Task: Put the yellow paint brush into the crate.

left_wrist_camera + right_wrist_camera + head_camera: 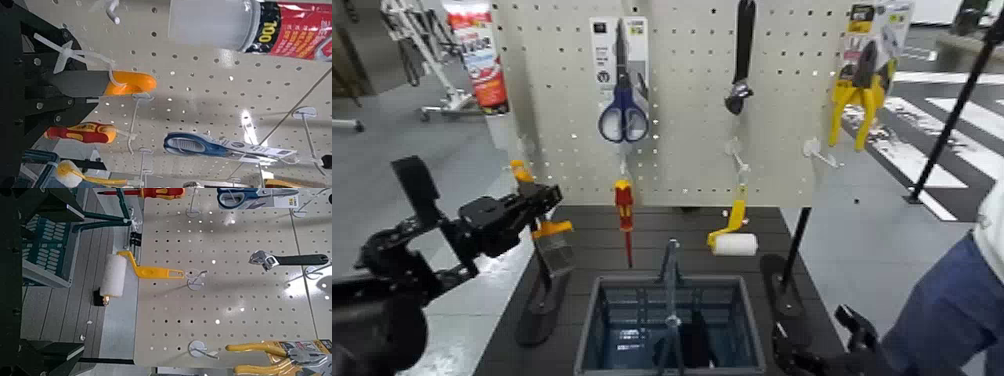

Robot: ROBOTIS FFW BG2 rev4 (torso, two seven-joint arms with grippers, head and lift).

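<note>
Next, my left gripper releases the yellow paint brush inside the crate (644,347), next to its dark arched handle, below the screwdriver. The brush is still held in my left gripper, to the left of the crate, so it's too early to let go.
The yellow paint brush (550,238) has a dark handle, an orange tip (519,171) and an orange band above grey bristles. It is off its hook, held tilted in front of the left edge of the pegboard. My left gripper (535,207) is shut on its handle, just below the tip. In the left wrist view the orange tip (130,82) sticks out past my fingers (47,82), next to a white hook. The grey-blue crate (594,318) with its dark arched handle (670,272) stands at the table's front middle, lower and to the right of the brush. My right gripper (827,345) is open and empty at the front right.
On the pegboard (682,120) hang blue scissors (622,110), a red-and-yellow screwdriver (624,215), a yellow-handled paint roller (734,238), a wrench (741,60) and yellow pliers (859,95). Dark stand feet (544,300) flank the crate. A person's blue trousers are at the right.
</note>
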